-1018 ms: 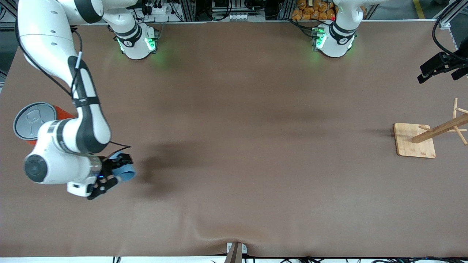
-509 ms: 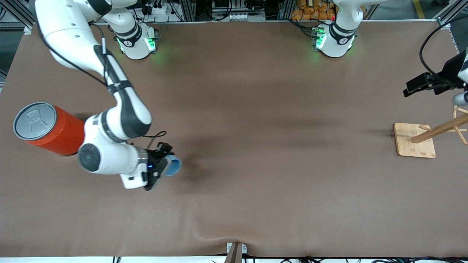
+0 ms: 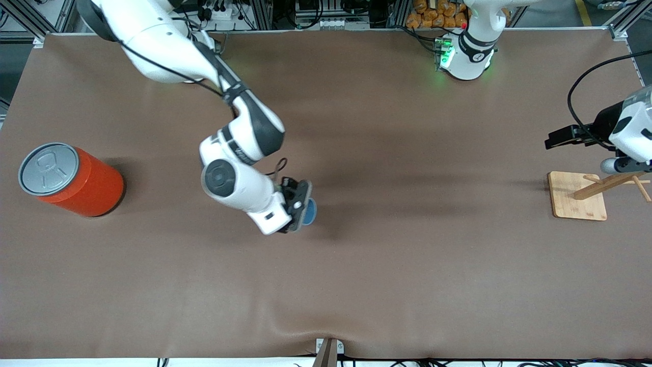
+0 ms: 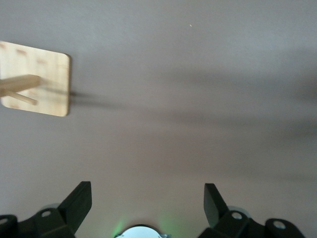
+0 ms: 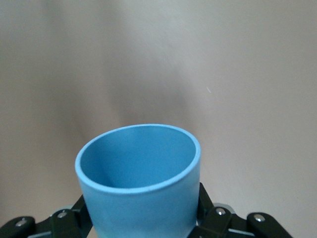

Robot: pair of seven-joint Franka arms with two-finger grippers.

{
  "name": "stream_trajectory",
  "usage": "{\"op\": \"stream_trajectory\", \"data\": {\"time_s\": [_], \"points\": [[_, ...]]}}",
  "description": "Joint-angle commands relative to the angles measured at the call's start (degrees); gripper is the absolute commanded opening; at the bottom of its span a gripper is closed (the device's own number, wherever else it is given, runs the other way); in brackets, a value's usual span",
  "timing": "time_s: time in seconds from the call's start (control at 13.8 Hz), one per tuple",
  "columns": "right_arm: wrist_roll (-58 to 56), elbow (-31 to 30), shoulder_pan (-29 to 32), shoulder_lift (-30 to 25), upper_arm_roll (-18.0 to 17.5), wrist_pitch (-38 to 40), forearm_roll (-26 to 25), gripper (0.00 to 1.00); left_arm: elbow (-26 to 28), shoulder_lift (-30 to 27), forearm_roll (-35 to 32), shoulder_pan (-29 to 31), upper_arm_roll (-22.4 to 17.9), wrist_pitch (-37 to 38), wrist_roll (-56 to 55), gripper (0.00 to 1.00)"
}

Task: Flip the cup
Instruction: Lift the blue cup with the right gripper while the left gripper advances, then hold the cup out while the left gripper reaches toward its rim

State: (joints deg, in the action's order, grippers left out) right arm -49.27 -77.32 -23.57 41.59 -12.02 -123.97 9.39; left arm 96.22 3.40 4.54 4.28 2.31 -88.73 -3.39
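Next, my right gripper sets the light blue cup down on the bare brown table midway (image 3: 335, 208) between the orange-red can and the wooden stand. The cup is now held over the table's middle.
My right gripper (image 3: 301, 209) is shut on the light blue cup (image 3: 309, 210) and holds it in the air over the middle of the brown table. In the right wrist view the cup (image 5: 141, 181) fills the space between the black fingers (image 5: 210, 215), its open mouth turned toward the wrist camera. My left gripper (image 3: 560, 137) is open and empty, up in the air over the left arm's end of the table, above the wooden stand. Its two black fingers (image 4: 78, 201) show wide apart in the left wrist view.
A large orange-red can (image 3: 71, 178) with a grey lid stands at the right arm's end of the table. A wooden peg stand on a square base (image 3: 578, 196) is at the left arm's end; it also shows in the left wrist view (image 4: 37, 84).
My right arm has carried the cup from beside the can toward the table's middle and turned it. My left gripper has drifted down toward the wooden stand.
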Motion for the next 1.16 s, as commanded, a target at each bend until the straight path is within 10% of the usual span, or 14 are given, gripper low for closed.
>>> {"op": "stream_trajectory", "data": {"time_s": [0.0, 0.87, 1.09], "points": [[-0.92, -0.37, -4.97, 2.00, 0.69, -4.68, -6.80, 0.53, 2.21, -0.77, 4.06, 3.09, 0.33, -0.21, 1.01, 1.00], [5.24, -2.03, -13.69, 8.69, 4.90, -17.61, -14.92, 0.60, 14.77, 2.66, 18.48, 7.50, 0.59, -10.83, 2.60, 1.00], [5.15, -3.36, -13.78, 8.68, 4.91, -20.42, -19.48, 1.00, 16.28, 5.46, 20.94, 7.23, 1.64, -14.45, 8.47, 1.00]]}}
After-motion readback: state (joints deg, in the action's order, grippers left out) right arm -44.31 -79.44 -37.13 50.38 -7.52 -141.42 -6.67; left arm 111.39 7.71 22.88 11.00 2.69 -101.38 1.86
